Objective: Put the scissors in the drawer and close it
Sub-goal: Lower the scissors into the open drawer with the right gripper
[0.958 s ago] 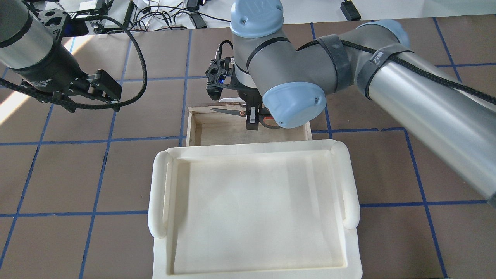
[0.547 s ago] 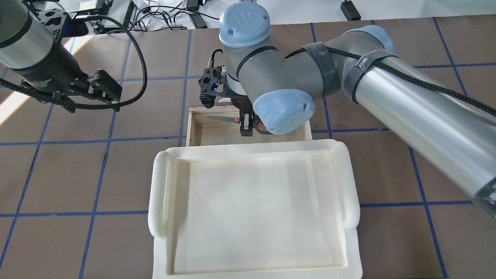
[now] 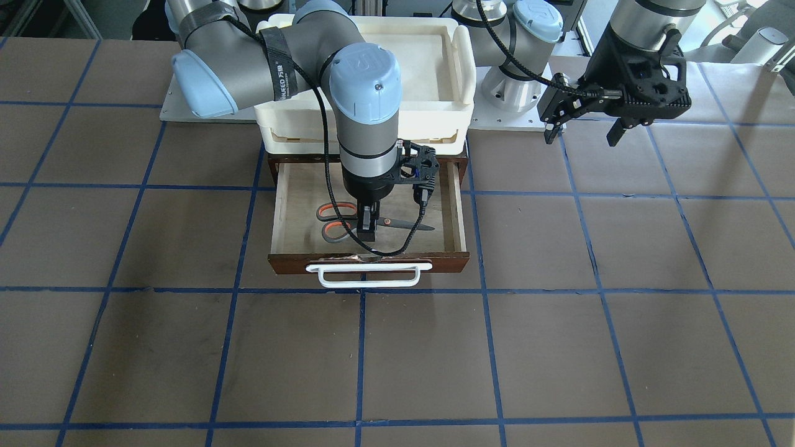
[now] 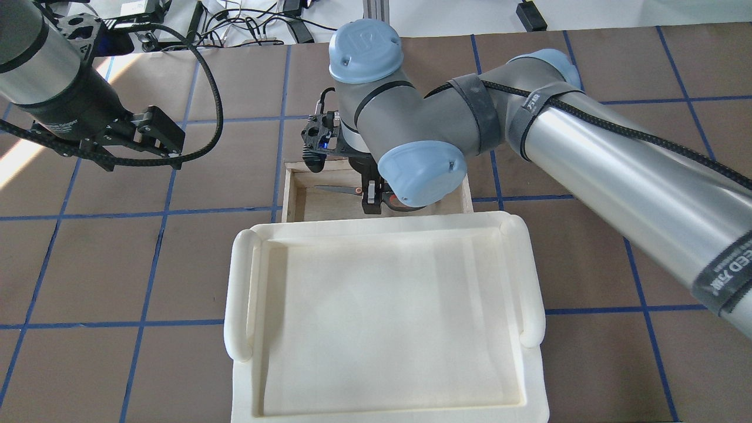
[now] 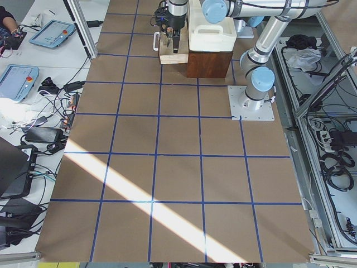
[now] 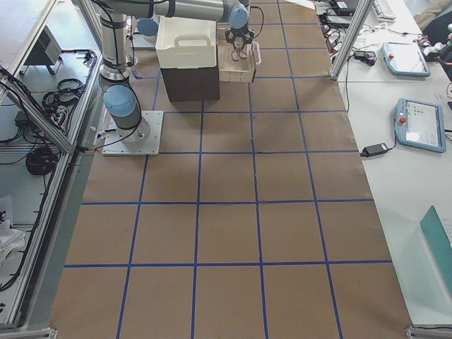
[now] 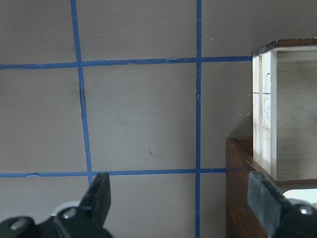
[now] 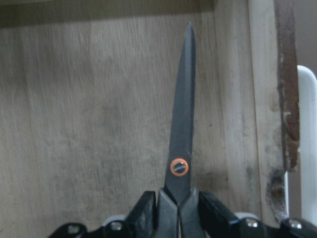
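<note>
Next, my right gripper puts the scissors down on the drawer's plywood bottom, close behind the drawer's white loop handle [image 3: 381, 231] [image 8: 169, 166].
The scissors [image 3: 335, 221] have grey handles with orange-red loops and dark blades [image 8: 182, 124]. My right gripper [image 3: 367, 228] is shut on them near the pivot, inside the open drawer [image 3: 277, 211]. They lie level, low over the plywood floor; whether they touch it I cannot tell. In the overhead view the blades [image 4: 335, 189] point to the view's left, beside the gripper [image 4: 370, 202]. The drawer's front has a white loop handle [image 3: 367, 277]. My left gripper [image 4: 167, 138] is open and empty, off to the drawer's left above the table, as the left wrist view [image 7: 181, 198] also shows.
A cream-white plastic tray [image 4: 531, 282] sits on the dark wooden cabinet [image 5: 209, 61] that the drawer slides out of. The drawer's pale side wall [image 7: 262, 114] shows in the left wrist view. The table [image 3: 559, 347] is brown with blue grid lines.
My right arm has carried the scissors from the drawer's front edge back toward the cabinet and lower into the drawer. The left arm has not moved.
</note>
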Tool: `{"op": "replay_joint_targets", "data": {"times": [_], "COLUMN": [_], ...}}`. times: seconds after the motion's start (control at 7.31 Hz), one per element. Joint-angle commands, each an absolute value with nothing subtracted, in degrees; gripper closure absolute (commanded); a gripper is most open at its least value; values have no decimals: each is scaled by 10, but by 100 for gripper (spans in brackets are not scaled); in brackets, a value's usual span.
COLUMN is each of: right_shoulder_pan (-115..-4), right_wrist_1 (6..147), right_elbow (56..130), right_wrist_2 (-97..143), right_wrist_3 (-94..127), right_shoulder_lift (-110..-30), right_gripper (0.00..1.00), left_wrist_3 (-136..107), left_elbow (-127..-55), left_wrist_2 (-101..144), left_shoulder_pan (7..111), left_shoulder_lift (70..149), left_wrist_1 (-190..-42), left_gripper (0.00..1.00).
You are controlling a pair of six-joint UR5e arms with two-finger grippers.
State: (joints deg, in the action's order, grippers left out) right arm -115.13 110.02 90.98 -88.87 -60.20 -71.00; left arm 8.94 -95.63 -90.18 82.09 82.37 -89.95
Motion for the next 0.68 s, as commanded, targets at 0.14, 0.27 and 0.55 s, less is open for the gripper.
{"op": "replay_joint_targets", "data": {"times": [0.14, 0.27, 0.55], "right_shoulder_pan": [-1151, -1151, -1151], "right_wrist_1": [1100, 1101, 1101], "right_elbow": [912, 912, 912], "right_wrist_2": [-886, -886, -886], "right_wrist_3": [-602, -601, -600], "right_shoulder_lift": [-706, -703, -697], "right_gripper": [100, 100, 100], "left_wrist_3": [89, 90, 90], "left_elbow": [-956, -956, -955], "left_wrist_2": [-896, -901, -902], "left_shoulder_pan": [821, 821, 820], "left_shoulder_lift": [821, 821, 817], "left_wrist_1": [-899, -901, -903], "left_gripper": [0, 0, 0]}}
